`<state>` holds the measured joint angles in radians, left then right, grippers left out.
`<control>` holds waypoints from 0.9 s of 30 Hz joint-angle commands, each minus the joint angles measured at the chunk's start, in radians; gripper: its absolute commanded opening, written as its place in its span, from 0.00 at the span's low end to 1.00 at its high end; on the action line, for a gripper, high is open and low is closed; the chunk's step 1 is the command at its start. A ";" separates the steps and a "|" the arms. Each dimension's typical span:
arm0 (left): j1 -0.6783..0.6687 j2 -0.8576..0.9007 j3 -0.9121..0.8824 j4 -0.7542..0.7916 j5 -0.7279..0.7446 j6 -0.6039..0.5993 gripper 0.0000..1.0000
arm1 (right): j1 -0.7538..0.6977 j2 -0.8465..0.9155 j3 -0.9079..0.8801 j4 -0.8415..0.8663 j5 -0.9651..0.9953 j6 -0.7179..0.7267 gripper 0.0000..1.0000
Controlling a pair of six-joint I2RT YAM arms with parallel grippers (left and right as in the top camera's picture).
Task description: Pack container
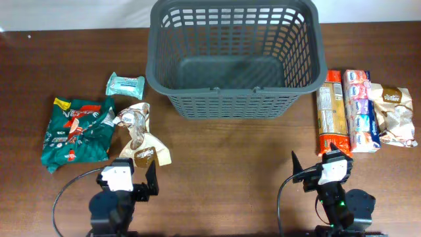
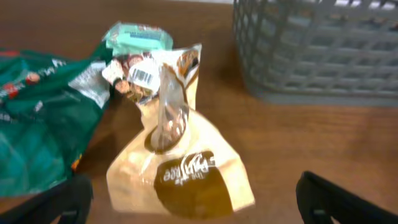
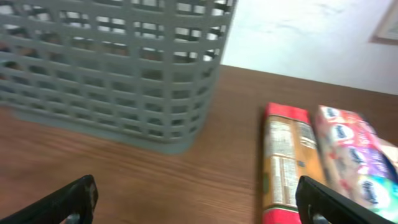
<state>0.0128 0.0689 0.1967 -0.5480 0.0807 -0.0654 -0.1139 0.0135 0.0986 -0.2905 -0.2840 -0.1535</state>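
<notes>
I need to move my left gripper to the green bag next and close it on the bag's middle (image 1: 80,123) (image 2: 10,88), around its red label.
The container (image 1: 230,105), a big dark grey lattice basket, stands empty at the table's far middle; it also shows in the left wrist view (image 2: 311,56) and right wrist view (image 3: 124,68). A tan and brown snack bag (image 1: 140,139) lies just ahead of my left gripper (image 1: 135,181), which is open and empty; the bag lies in the middle of the left wrist view (image 2: 177,162). My right gripper (image 1: 316,172) is open and empty, near the end of a red and orange cracker pack (image 1: 329,118), seen also in the right wrist view (image 3: 285,162).
A green bag (image 1: 77,131) and a small teal packet (image 1: 125,84) lie at the left. A pink and blue wafer pack (image 1: 360,110) and a tan bag (image 1: 393,115) lie at the right. The table top is dark wood.
</notes>
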 commanded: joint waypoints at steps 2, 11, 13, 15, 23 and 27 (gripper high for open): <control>-0.003 0.085 0.273 -0.107 -0.080 -0.013 0.99 | 0.010 -0.010 0.061 -0.033 -0.083 0.072 0.99; -0.003 0.579 0.843 -0.346 -0.194 0.091 0.99 | 0.010 0.025 0.339 -0.300 0.100 0.073 0.99; 0.002 0.710 0.984 -0.420 -0.191 0.126 0.99 | 0.010 0.071 0.421 -0.375 0.175 0.072 0.99; 0.019 0.837 1.135 -0.496 -0.188 0.148 0.99 | 0.010 0.143 0.513 -0.456 0.217 0.054 0.99; 0.226 1.252 1.680 -0.755 0.066 0.165 0.99 | 0.010 0.518 0.856 -0.764 0.270 0.012 0.99; 0.291 1.314 1.732 -0.830 0.057 0.164 0.99 | 0.010 0.599 0.891 -0.780 0.239 0.013 0.99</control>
<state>0.2607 1.3460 1.8923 -1.3403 0.0834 0.0795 -0.1131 0.5674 0.9588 -1.0641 -0.0448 -0.1345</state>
